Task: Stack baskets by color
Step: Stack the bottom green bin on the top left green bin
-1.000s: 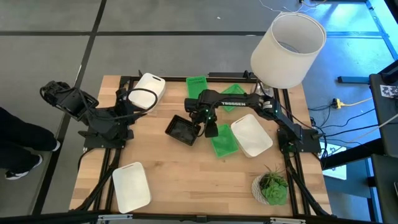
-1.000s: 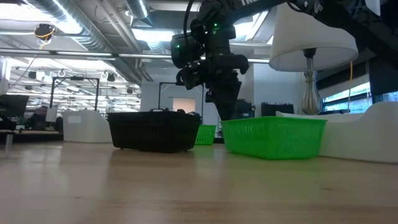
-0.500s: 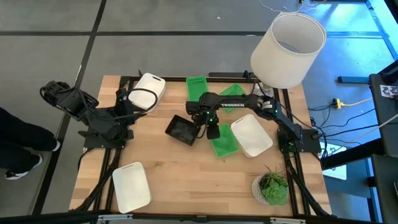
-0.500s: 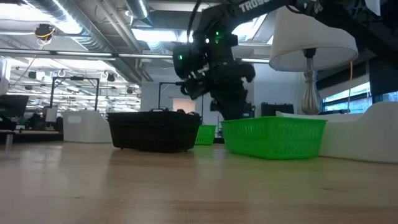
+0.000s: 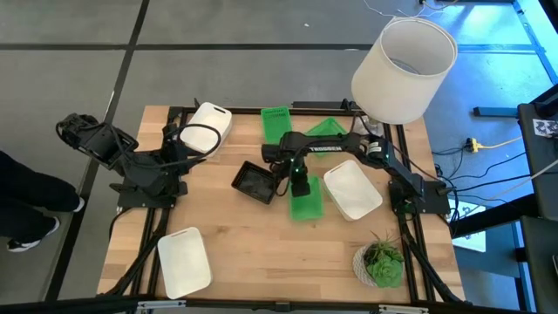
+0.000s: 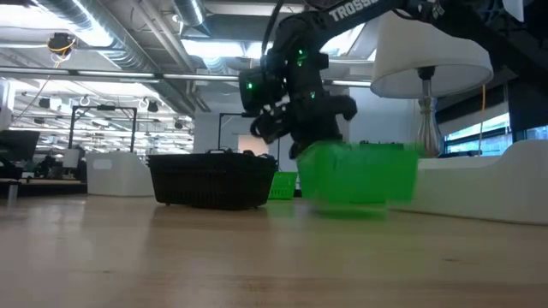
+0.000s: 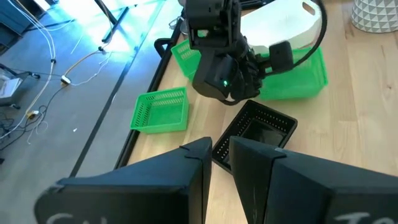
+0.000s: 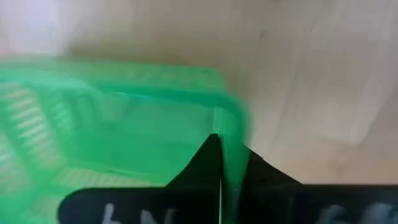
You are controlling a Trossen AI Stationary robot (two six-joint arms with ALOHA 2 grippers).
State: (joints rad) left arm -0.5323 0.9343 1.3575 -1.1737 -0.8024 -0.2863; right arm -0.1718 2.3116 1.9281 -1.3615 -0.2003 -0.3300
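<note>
The green basket, now held over the table's middle, will be let go by my right gripper on top of the left one of the two far green baskets (image 5: 292, 150).
My right gripper (image 5: 299, 186) stands over the middle of the table, shut on a bright green basket (image 5: 306, 204), which also shows in the low view (image 6: 360, 174). A black mesh basket (image 5: 255, 183) sits on the table just left of it. A white basket (image 5: 353, 189) lies to its right. Two more green baskets (image 5: 275, 122) (image 5: 330, 131) lie at the far edge. White baskets rest at the far left (image 5: 207, 129) and the near left (image 5: 185, 260). My left gripper (image 7: 221, 158) waits over the table's left side, its fingers a narrow gap apart with nothing between them. My right gripper has the green basket's wall at its far end, close to a corner (image 8: 229, 127). One finger is inside the basket and one outside. The fingers come from above, pointing steeply down. The basket sits level below them; whether it is clear of the table, I cannot tell.
A big white lampshade (image 5: 404, 68) stands at the far right corner and a small green plant (image 5: 382, 262) at the near right. Bare wood (image 5: 270, 262) lies along the near middle. A person's leg (image 5: 26, 209) shows beyond the left edge.
My right gripper has sunk a little onto the green basket's far end and shut on its wall. The basket has swung round, from lying slantwise to pointing straight from far to near, and has shifted slightly toward the black basket.
</note>
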